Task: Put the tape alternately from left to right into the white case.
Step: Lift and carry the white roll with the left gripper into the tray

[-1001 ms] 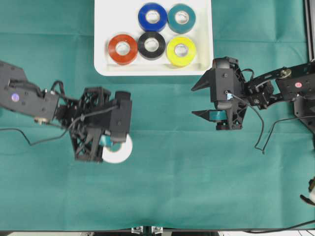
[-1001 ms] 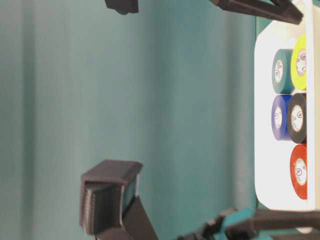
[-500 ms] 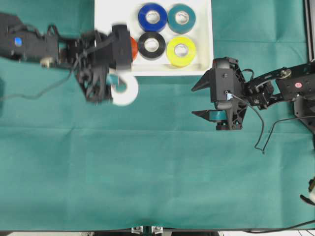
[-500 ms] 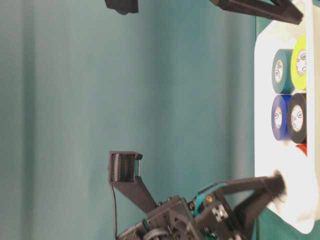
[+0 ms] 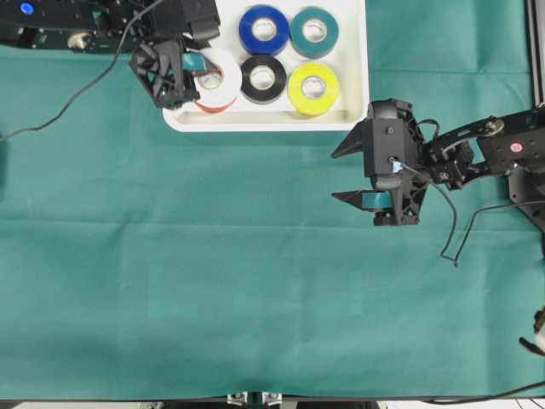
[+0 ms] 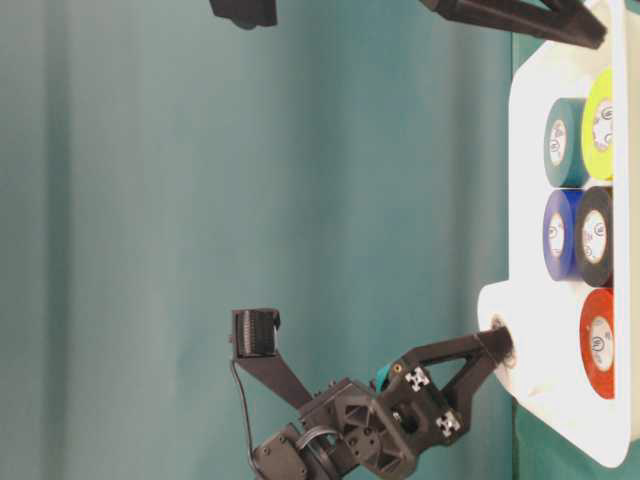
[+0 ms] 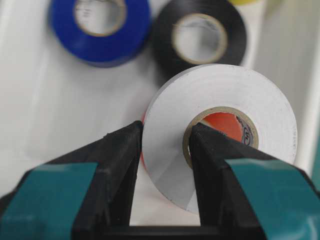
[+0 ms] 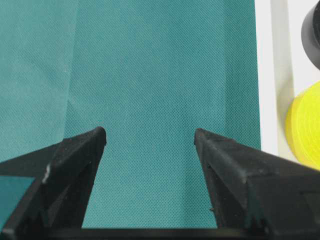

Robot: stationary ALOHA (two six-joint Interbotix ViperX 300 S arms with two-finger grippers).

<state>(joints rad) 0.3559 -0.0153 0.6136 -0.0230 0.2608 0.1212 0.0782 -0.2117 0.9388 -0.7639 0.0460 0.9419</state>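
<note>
The case has an empty corner beside the blue roll. My left gripper needs to set the white tape roll down in the case's empty corner [image 5: 212, 32] [image 7: 95, 102].
My left gripper [image 5: 202, 75] is shut on a white tape roll [image 5: 220, 78], one finger through its hole and one outside. It holds the roll over the left end of the white case [image 5: 349, 60], right above the red roll [image 5: 207, 107]. In the left wrist view the gripper [image 7: 166, 132] pinches the white roll [image 7: 225, 90], and the red roll [image 7: 225, 124] shows through its hole. Blue [image 5: 264, 28], teal [image 5: 314, 31], black [image 5: 262, 77] and yellow [image 5: 313, 89] rolls lie in the case. My right gripper [image 5: 345, 172] hangs open over bare cloth [image 8: 150, 75].
A green cloth [image 5: 255, 281] covers the table, with wide free room in front of the case. The right gripper [image 8: 150, 134] sits just off the case's right front corner [image 8: 272, 75], close to the yellow roll [image 8: 305, 130]. Cables trail from both arms.
My left gripper has carried the white roll from the cloth up and back to the case, ending above the red roll. The right arm has not moved.
</note>
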